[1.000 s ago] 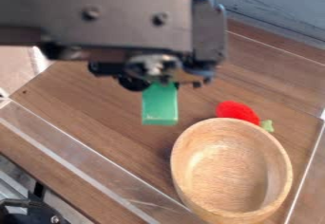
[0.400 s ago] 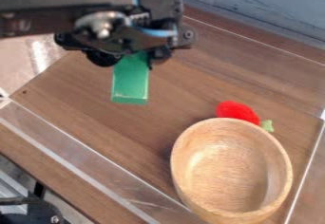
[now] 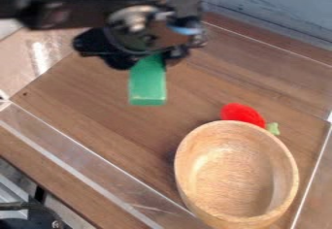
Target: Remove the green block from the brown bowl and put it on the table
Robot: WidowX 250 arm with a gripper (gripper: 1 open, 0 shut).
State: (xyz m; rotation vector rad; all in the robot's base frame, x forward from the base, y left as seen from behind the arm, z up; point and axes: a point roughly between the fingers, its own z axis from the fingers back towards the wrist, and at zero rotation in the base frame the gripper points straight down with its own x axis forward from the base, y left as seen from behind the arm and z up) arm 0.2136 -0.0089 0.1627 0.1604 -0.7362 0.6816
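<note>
I will release the green block on the table (image 3: 123,136) between the brown bowl and front acrylic side.
The green block (image 3: 149,81) hangs tilted above the table (image 3: 78,116), its top end caught between the fingers of my gripper (image 3: 153,56), which is shut on it. Block and gripper are up and to the left of the brown bowl (image 3: 238,170). The bowl stands at the lower right with nothing in it. The dark arm body fills the top of the view and hides the fingers' upper parts.
A small red object with a green tip (image 3: 242,114) lies just beyond the bowl's far rim. Clear acrylic walls (image 3: 91,175) edge the tabletop along the front left and the back right.
The gripper has carried the green block away from the bowl, up and to the left, then back a little to the right. The bowl and the red object have stayed put.
</note>
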